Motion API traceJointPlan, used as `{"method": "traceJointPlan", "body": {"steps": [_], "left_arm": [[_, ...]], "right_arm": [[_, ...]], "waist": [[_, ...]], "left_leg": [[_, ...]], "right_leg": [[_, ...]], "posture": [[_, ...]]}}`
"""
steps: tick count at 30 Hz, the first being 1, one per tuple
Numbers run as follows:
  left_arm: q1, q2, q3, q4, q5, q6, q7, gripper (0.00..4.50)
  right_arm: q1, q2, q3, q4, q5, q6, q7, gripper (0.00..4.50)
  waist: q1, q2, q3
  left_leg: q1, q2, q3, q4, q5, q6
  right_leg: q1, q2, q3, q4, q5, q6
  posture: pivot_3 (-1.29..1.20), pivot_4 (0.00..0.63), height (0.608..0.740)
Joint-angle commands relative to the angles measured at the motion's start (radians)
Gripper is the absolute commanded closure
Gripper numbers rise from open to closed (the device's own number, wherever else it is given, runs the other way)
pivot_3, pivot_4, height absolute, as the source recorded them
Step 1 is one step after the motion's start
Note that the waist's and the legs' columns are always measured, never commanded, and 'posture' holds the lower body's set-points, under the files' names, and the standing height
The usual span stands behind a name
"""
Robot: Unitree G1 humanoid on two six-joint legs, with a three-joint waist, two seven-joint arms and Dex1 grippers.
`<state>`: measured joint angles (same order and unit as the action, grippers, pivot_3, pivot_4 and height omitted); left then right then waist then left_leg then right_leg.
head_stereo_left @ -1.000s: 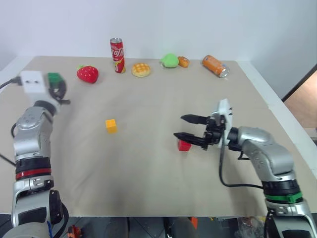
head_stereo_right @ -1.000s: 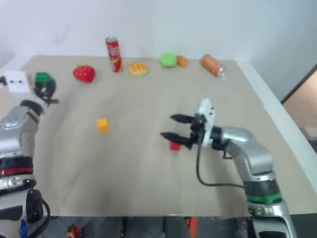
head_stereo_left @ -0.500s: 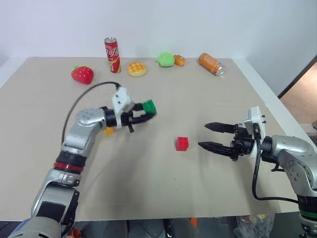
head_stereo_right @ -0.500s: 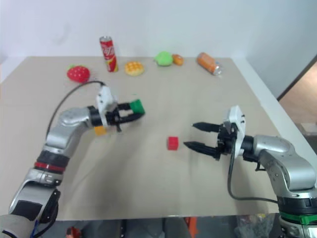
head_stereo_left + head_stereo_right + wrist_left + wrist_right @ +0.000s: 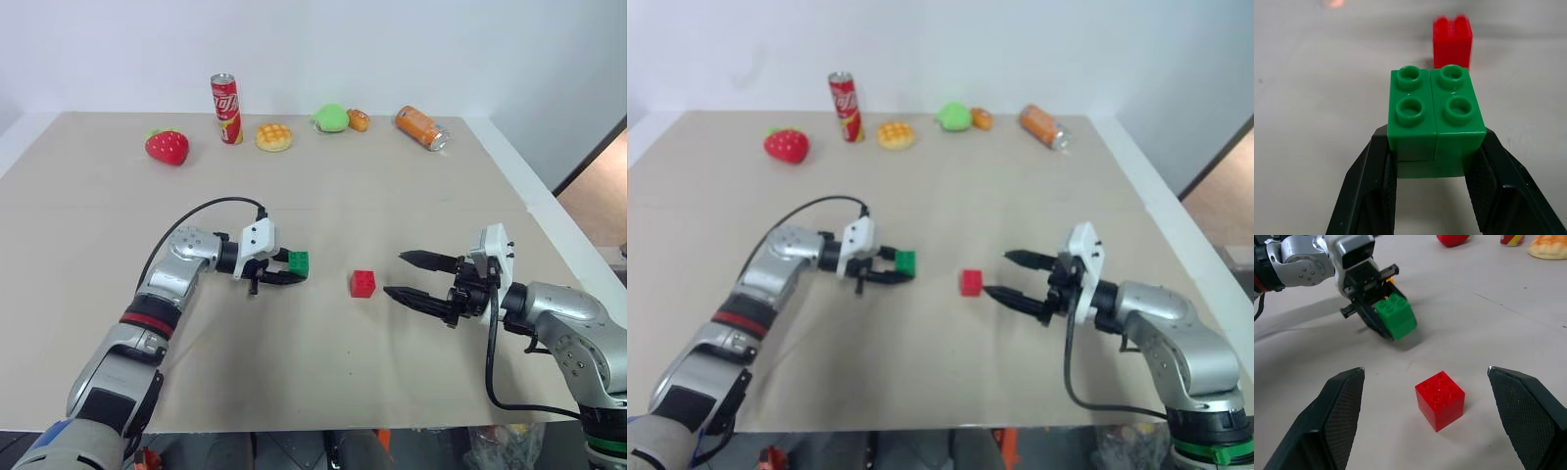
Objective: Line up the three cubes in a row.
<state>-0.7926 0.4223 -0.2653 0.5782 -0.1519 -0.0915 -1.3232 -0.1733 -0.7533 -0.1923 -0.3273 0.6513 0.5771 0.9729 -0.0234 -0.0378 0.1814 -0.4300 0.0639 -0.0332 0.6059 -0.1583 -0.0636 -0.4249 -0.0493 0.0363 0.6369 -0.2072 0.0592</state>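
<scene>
I will use my left gripper to set the green cube, still held low over the table, down on the bare table (image 5: 311, 281) just short of the red cube.
My left gripper (image 5: 293, 267) is shut on the green cube (image 5: 299, 261) and holds it low over the table, studs up (image 5: 1434, 105). The red cube (image 5: 362, 283) sits on the table a short way to its right, apart from it. On the red cube's other side, my right gripper (image 5: 393, 274) stands open, its fingertips just short of the cube (image 5: 1440, 400). The yellow-orange cube is mostly hidden behind my left gripper; a sliver of it peeks out (image 5: 1389, 281).
Along the far edge of the table (image 5: 294, 372) are a toy strawberry (image 5: 168, 147), an upright red can (image 5: 226, 95), a yellow bun (image 5: 274, 136), a green toy (image 5: 332, 118) with a small orange one beside it, and an orange can (image 5: 423, 127) on its side.
My left arm has swung in from the far left and down, carrying the green cube to just left of the red one. My right gripper has backed off to the right, still open.
</scene>
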Motion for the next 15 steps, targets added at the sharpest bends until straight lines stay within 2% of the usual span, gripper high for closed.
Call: {"method": "traceJointPlan", "body": {"steps": [1, 8, 15], "left_arm": [[-0.043, -0.009, 0.004, 0.025, 0.013, -0.028, -0.031, 3.17], [-0.051, -0.025, 0.03, 0.094, -0.011, -0.011, -0.094, 3.17], [-0.045, -0.078, 0.033, 0.11, -0.006, 0.024, -0.088, 3.17]], "right_arm": [[-0.005, 0.004, -0.002, -0.044, 0.004, -0.019, -0.01, 0.32], [0.015, 0.006, -0.01, -0.063, 0.01, -0.023, -0.028, 0.32], [0.024, 0.007, -0.011, -0.075, 0.015, -0.019, -0.042, 0.32]], "waist": [[0.0, 0.0, 0.0], [-0.001, 0.0, 0.0], [0.0, 0.0, 0.0]], "left_leg": [[0.0, 0.0, 0.0, 0.0, 0.0, 0.0], [0.0, 0.0, 0.0, 0.0, 0.0, 0.0], [0.0, 0.0, 0.0, 0.002, 0.0, 0.0]], "right_leg": [[0.0, 0.0, 0.0, 0.0, 0.0, 0.0], [0.0, 0.0, 0.0, 0.0, 0.0, 0.0], [0.0, 0.0, 0.0, 0.0, 0.0, 0.0]], "posture": [[0.0, 0.15, 0.74], [0.0, 0.15, 0.74], [0.0, 0.15, 0.74]]}}
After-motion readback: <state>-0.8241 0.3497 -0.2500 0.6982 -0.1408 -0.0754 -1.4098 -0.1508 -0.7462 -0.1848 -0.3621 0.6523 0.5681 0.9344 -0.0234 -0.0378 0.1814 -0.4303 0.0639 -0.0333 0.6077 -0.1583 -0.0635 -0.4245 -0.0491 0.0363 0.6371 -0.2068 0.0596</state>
